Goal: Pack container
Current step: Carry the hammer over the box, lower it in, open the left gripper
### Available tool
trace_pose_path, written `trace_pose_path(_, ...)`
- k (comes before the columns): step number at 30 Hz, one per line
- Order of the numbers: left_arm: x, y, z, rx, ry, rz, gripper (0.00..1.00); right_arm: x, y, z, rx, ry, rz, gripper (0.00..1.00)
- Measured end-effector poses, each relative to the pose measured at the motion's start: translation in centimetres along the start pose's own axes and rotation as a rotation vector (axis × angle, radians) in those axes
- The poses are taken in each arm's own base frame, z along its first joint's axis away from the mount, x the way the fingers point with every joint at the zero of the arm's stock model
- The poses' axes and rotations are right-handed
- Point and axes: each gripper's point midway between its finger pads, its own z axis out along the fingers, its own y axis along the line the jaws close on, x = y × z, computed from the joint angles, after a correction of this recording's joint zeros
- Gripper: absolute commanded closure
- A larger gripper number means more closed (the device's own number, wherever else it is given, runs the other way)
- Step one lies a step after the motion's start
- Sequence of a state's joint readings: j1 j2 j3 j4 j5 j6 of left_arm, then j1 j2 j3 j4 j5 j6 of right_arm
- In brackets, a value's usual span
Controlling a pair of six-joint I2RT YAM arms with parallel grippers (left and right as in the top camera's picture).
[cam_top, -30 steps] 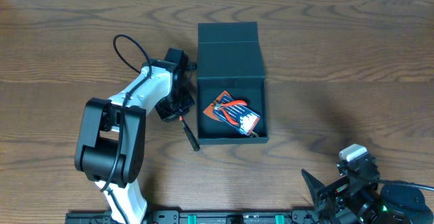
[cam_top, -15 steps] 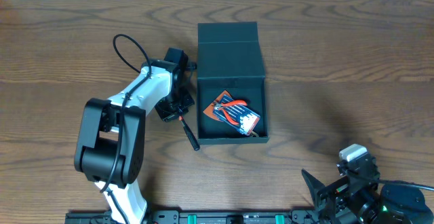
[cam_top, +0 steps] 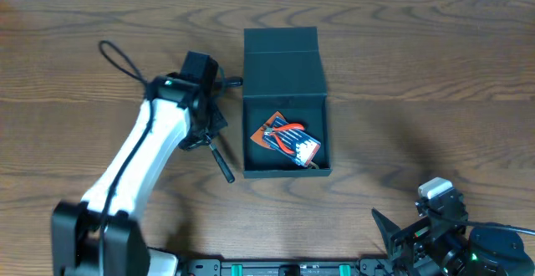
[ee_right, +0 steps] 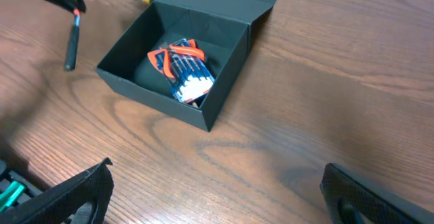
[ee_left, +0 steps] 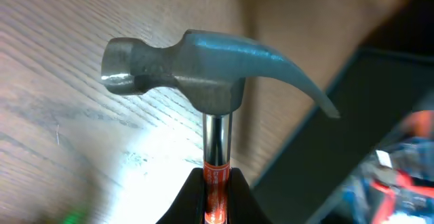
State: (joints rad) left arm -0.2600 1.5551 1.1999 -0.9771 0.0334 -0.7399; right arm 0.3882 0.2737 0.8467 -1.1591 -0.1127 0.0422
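Next, I lay the hammer across the red-handled pliers on the blue pack (cam_top: 281, 125) (ee_left: 410, 181) inside the container and let go of it there with my left gripper.
The container (cam_top: 285, 170) is a dark teal-black square box at the table's middle, its flap lid (cam_top: 282, 60) folded open behind it. Inside lies a blue pack with red-handled pliers on top (cam_top: 288, 140). My left gripper (cam_top: 206, 135) is shut on a hammer's shaft just left of the box; the black handle (cam_top: 224, 166) points down-right. In the left wrist view the steel hammer head (ee_left: 203, 64) stands above my gripper (ee_left: 217, 197), with the container's wall (ee_left: 339, 122) to the right. My right gripper (ee_right: 217, 200) is open and empty, well in front of the container (ee_right: 156, 91).
A small tool with a black and yellow handle (ee_right: 139, 0) lies on the table beside the box's far left corner, and shows in both the overhead view and the right wrist view. The right arm (cam_top: 439, 222) sits at the table's front right edge. Wood table all round.
My left arm has swung left and stretched out, carrying the hammer a little to the left, away from the box wall. The right arm has not moved.
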Motion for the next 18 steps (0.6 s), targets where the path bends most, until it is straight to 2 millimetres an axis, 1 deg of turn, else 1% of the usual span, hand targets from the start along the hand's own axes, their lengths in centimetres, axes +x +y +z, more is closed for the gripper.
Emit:
trace_pose_path(3,0.2,-0.5,-1.6,0.040,-0.040,-0.025,0.94,0.0,0.0,0.0,0.000,0.000,0.000,0.01)
trace_pose_path(5,0.7,-1.6,-2.3,0.064,-0.053,-0.027,0.94,0.0,0.0,0.0,0.000,0.000,0.000,0.01)
trace_pose_path(8,1.5,-4.6,-3.2,0.127,-0.078,-0.022,0.94,0.0,0.0,0.0,0.000,0.000,0.000,0.01)
trace_pose_path(9,1.9,-6.4,-3.6,0.167,-0.089,-0.022,0.94,0.0,0.0,0.0,0.000,0.000,0.000,0.01)
trace_pose_path(12,2.5,-10.3,-4.4,0.255,-0.109,-0.037,0.94,0.0,0.0,0.0,0.000,0.000,0.000,0.01)
trace_pose_path(14,3.2,-12.5,-4.4,0.293,-0.102,-0.067,0.94,0.0,0.0,0.0,0.000,0.000,0.000,0.01)
trace_pose_path(15,3.6,-13.2,-4.3,0.299,-0.094,-0.090,0.94,0.0,0.0,0.0,0.000,0.000,0.000,0.01)
trace_pose_path(18,4.6,-14.0,-3.0,0.278,-0.060,-0.179,0.94,0.0,0.0,0.0,0.000,0.000,0.000,0.01)
